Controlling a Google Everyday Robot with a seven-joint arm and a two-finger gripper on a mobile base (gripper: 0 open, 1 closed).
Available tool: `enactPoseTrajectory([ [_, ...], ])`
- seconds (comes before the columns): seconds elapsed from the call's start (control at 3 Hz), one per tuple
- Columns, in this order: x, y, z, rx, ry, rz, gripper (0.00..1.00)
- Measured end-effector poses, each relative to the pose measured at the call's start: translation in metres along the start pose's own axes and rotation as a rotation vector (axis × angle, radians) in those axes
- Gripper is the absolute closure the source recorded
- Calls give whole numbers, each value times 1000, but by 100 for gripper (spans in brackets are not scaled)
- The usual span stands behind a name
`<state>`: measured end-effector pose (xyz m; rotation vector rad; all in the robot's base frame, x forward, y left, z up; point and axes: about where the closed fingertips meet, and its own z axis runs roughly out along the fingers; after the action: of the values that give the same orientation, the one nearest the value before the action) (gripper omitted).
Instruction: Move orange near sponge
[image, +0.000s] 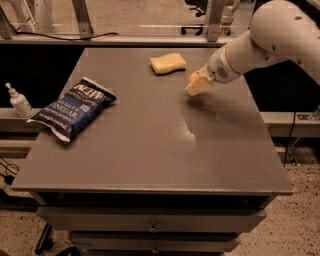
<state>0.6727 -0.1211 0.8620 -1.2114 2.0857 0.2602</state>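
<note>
Next, I release the orange, now held low over the table, on the grey table (177, 70) against the sponge's near corner, toward the white arm.
The sponge (168, 63) is pale yellow with wavy sides and lies at the back middle of the grey table (150, 150). My gripper (197, 83) hangs just right of and in front of it, low over the table. Its pale yellow pads are shut on the orange (193, 77), of which only a small orange patch shows at the upper left of the pads. The white arm (270, 35) reaches in from the upper right.
A dark blue chip bag (75, 107) lies on the left part of the table. A small white pump bottle (19, 101) stands on a ledge beyond the table's left edge. Metal frame legs (82, 17) stand behind the table.
</note>
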Motion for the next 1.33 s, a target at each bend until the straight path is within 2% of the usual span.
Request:
enactPoseTrajectory([
  [0.33, -30, -39, 24, 53, -48, 3, 100],
  [0.67, -57, -61, 50, 71, -89, 2, 100],
  [1.0, -64, -69, 74, 70, -100, 15, 100],
  [1.33, -62, -73, 84, 73, -101, 25, 100],
])
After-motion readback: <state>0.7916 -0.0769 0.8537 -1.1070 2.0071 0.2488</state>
